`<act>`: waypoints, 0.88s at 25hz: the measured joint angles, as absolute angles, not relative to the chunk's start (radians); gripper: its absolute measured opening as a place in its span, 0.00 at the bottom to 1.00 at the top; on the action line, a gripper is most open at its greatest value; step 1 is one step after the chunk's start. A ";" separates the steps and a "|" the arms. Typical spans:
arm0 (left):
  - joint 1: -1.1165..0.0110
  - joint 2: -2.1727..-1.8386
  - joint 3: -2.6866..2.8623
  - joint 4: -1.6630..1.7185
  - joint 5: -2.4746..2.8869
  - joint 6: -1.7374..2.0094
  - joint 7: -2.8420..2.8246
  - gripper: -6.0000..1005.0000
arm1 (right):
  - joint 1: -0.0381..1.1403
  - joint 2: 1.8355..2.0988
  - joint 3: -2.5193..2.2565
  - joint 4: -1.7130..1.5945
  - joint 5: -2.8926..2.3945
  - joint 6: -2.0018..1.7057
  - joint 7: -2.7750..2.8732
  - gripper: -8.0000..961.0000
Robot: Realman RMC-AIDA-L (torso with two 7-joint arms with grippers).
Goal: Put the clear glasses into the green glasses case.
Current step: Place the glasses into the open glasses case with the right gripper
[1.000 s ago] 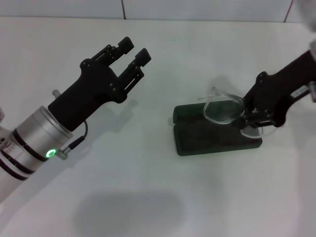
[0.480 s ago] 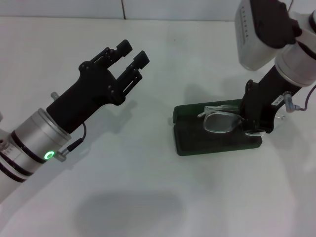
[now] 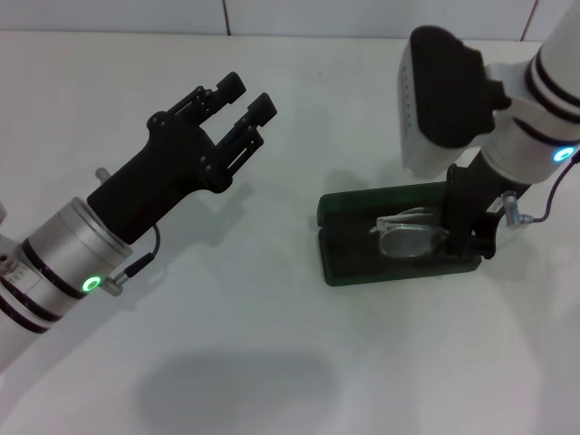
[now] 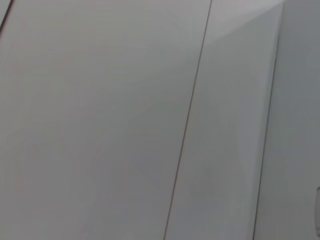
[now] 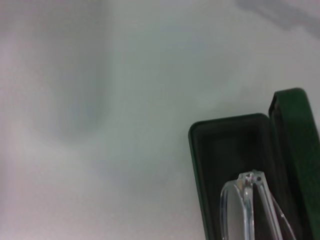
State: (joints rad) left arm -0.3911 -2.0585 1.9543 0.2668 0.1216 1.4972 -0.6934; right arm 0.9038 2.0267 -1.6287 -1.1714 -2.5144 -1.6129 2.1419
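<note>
My right gripper is going to let go of the clear glasses in the dark tray of the green case (image 3: 399, 246), in front of its raised lid.
The green glasses case (image 3: 362, 258) lies open on the white table at the right, its lid toward the back. The clear glasses (image 3: 410, 234) are held folded just above its dark tray. My right gripper (image 3: 469, 241) points straight down at the right end of the case and is shut on the middle of the glasses. The right wrist view shows the case (image 5: 225, 145) with its raised lid (image 5: 295, 135) and the glasses (image 5: 245, 200) over the tray. My left gripper (image 3: 246, 93) hangs open above the table at the left, well apart from the case.
Bare white table surrounds the case on all sides. A tiled wall edge runs along the back. The left wrist view shows only pale flat panels with thin seams.
The right arm has swung upright and brought the glasses, still held, closer over the tray. The left arm has not moved.
</note>
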 joint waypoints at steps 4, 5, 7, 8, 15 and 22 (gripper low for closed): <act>-0.390 -2.059 1.954 0.267 0.122 1.497 -0.693 0.52 | 0.902 2.028 -1.669 -1.179 -2.530 -1.588 2.165 0.13; -0.389 -2.059 1.954 0.266 0.122 1.497 -0.693 0.52 | 0.900 2.028 -1.674 -1.185 -2.532 -1.585 2.166 0.13; -0.389 -2.060 1.954 0.264 0.122 1.497 -0.693 0.52 | 0.900 2.028 -1.686 -1.190 -2.530 -1.582 2.167 0.13; -0.390 -2.060 1.954 0.262 0.122 1.497 -0.693 0.52 | 0.900 2.028 -1.691 -1.192 -2.529 -1.581 2.167 0.13; -0.393 -2.063 1.954 0.254 0.123 1.497 -0.692 0.52 | 0.909 2.028 -1.717 -1.193 -2.509 -1.563 2.168 0.14; -0.394 -2.066 1.954 0.253 0.123 1.497 -0.688 0.52 | 0.910 2.028 -1.742 -1.182 -2.488 -1.530 2.187 0.14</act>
State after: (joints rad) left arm -0.3941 -2.0663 1.9542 0.2529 0.1228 1.4971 -0.6880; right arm 0.9104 2.0277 -1.7422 -1.1817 -2.4879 -1.5295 2.1874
